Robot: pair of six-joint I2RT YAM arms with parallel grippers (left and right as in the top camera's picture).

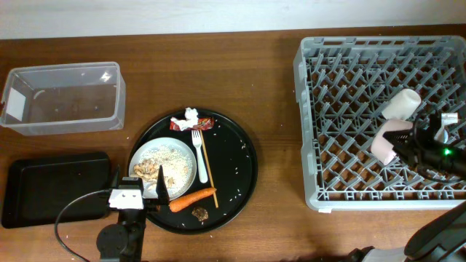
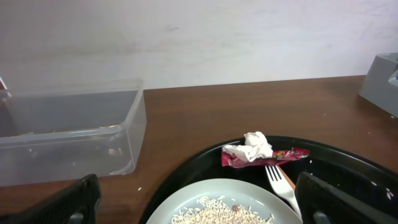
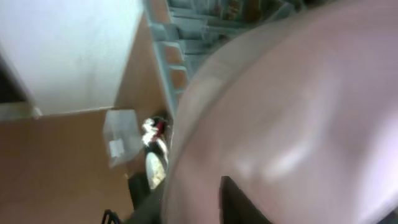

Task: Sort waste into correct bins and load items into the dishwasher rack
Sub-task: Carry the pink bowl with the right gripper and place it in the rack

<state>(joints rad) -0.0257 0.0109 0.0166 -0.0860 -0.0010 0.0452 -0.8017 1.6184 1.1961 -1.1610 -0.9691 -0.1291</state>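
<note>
Next, I move my left gripper to the white plate and close it on the plate's rim (image 1: 195, 165) (image 2: 298, 217) beside the handle of the fork.
A white plate (image 1: 191, 154) with white rice (image 1: 175, 161) and brownish scraps (image 1: 149, 169) lies on a round black tray (image 1: 237, 167). Beside it are a white fork (image 1: 198, 151), a chopstick (image 1: 206, 164), an orange carrot (image 1: 193, 197), a dark lump (image 1: 200, 214), a red wrapper (image 1: 204, 124) and a tissue (image 1: 191, 114). My left gripper (image 1: 143, 192) (image 2: 205, 200) is open, its fingers wide apart over the plate's near edge (image 2: 186, 200). My right gripper (image 1: 405, 143) is letting go of the pink bowl in the grey rack (image 1: 313, 145). A white cup (image 1: 402, 104) lies in the rack.
The clear tub (image 1: 65, 98) (image 2: 68, 134) stands at the far left. The shallow black tray (image 1: 51, 185) lies in front of it. In the left wrist view the tissue (image 2: 257, 146), wrapper (image 2: 289, 154) and fork (image 2: 280, 183) lie ahead. No other bowl is in view.
</note>
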